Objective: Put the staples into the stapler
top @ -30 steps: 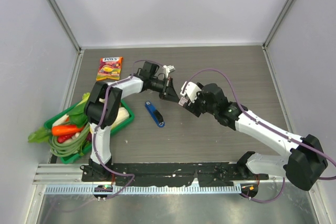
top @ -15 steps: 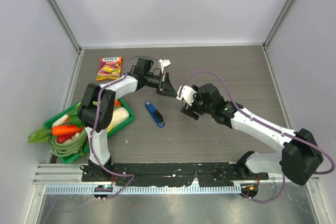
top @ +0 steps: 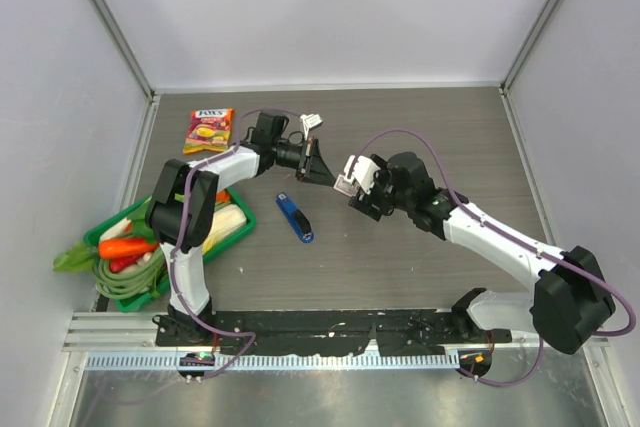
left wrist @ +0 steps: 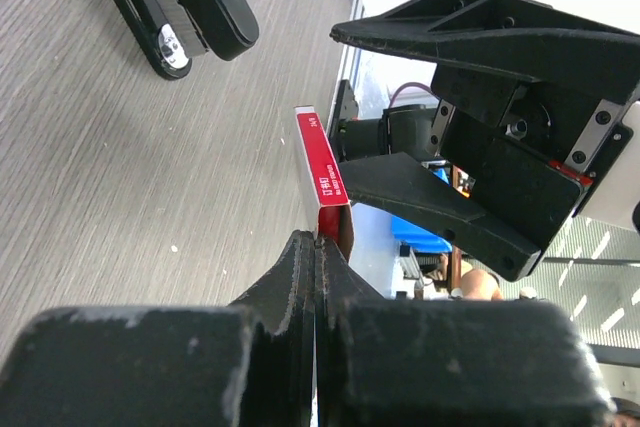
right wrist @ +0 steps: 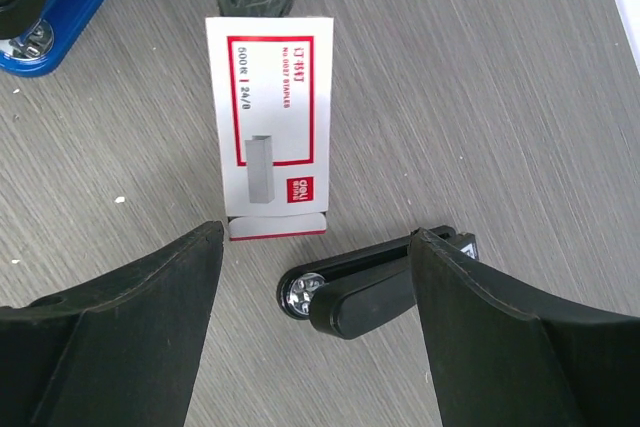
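Observation:
Next, I take the box's opposite end (right wrist: 278, 226) with my right gripper before my left gripper pulls its cover off, because my left gripper holds the box only by its flap.
A small red-and-white cardboard box (right wrist: 270, 152) hangs well above the table, edge-on in the left wrist view (left wrist: 322, 172). My left gripper (left wrist: 316, 239) is shut on its flap. The staples themselves do not show. A black stapler (right wrist: 370, 287) lies closed on the table below the box, also at the upper left of the left wrist view (left wrist: 175, 2). My right gripper (right wrist: 318, 242) is open, facing the box from close by, its fingers straddling the box's near end without touching it. A blue stapler (top: 294, 217) lies to the left.
A green tray (top: 243, 223) of vegetables sits at the left table edge. A red-and-yellow candy packet (top: 208, 130) lies at the back left. Grey walls close in the table on three sides.
My right gripper has opened wider and shifted slightly away from the box. My left gripper has drawn back a little with the box still pinched.

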Motion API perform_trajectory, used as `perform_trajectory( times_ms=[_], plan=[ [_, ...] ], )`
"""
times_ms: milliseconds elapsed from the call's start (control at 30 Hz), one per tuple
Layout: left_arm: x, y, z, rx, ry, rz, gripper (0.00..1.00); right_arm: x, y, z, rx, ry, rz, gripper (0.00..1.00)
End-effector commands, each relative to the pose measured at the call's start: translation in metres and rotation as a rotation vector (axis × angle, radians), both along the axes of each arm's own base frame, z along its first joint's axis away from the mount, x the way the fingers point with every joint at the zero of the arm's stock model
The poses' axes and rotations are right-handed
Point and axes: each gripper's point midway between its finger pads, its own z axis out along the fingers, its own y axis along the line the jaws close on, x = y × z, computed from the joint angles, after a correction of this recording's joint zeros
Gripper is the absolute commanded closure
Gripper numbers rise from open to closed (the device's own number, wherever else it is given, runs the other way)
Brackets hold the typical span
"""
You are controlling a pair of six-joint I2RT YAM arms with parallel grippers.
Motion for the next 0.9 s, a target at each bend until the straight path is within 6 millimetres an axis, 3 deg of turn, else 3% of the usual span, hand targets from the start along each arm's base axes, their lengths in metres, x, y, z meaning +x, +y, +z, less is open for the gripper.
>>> perform_trajectory(
  times_ms=[0, 367, 533, 867],
  plan=[
    [-0.003, 0.0, 0.029, -0.076, -0.062, -0.028, 1.0, 0.012, 0.009, 0.022, 0.072, -0.059, 0.036, 0.21],
    [-0.003, -0.001, 0.03, -0.099, -0.054, -0.027, 1.0, 0.002, 0.012, 0.01, 0.078, -0.028, 0.078, 0.21],
    [-0.003, -0.001, 0.029, -0.099, -0.05, -0.025, 1.0, 0.007, 0.009, 0.008, 0.075, -0.044, 0.053, 0.23],
    [-0.003, -0.001, 0.026, -0.097, -0.039, -0.023, 1.0, 0.006, 0.007, 0.009, 0.081, -0.074, 0.051, 0.48]
  ],
)
